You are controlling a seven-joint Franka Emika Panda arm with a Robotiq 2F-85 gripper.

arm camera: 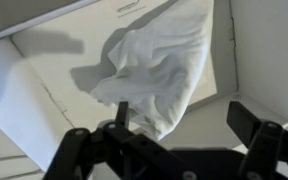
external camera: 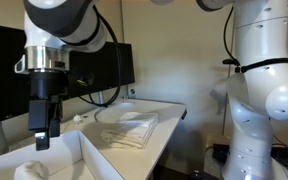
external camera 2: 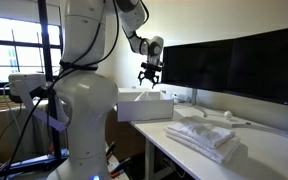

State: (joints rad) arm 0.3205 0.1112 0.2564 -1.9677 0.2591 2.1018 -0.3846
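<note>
The raised fold (external camera: 30, 168) (arm camera: 167, 96) of the crumpled white cloth inside the white open box is the next thing my gripper will go down to and close on.
My gripper (external camera: 42, 138) hangs open over a white open box (external camera: 84, 152) at the table's end. A crumpled white cloth (arm camera: 159, 65) lies on the box floor below the jaws and apart from them. In the wrist view the two black fingers (arm camera: 184, 116) stand wide apart with nothing between them. The cloth's top shows in an exterior view (external camera: 29, 170). In an exterior view the gripper (external camera 2: 149, 77) is just above the box (external camera 2: 144, 104).
A stack of folded white towels (external camera: 129, 128) lies on the white table (external camera: 169, 125) beside the box; it also shows in an exterior view (external camera 2: 209, 138). Dark monitors (external camera 2: 234, 65) stand along the table's back. The robot's white base (external camera 2: 74, 166) is close by.
</note>
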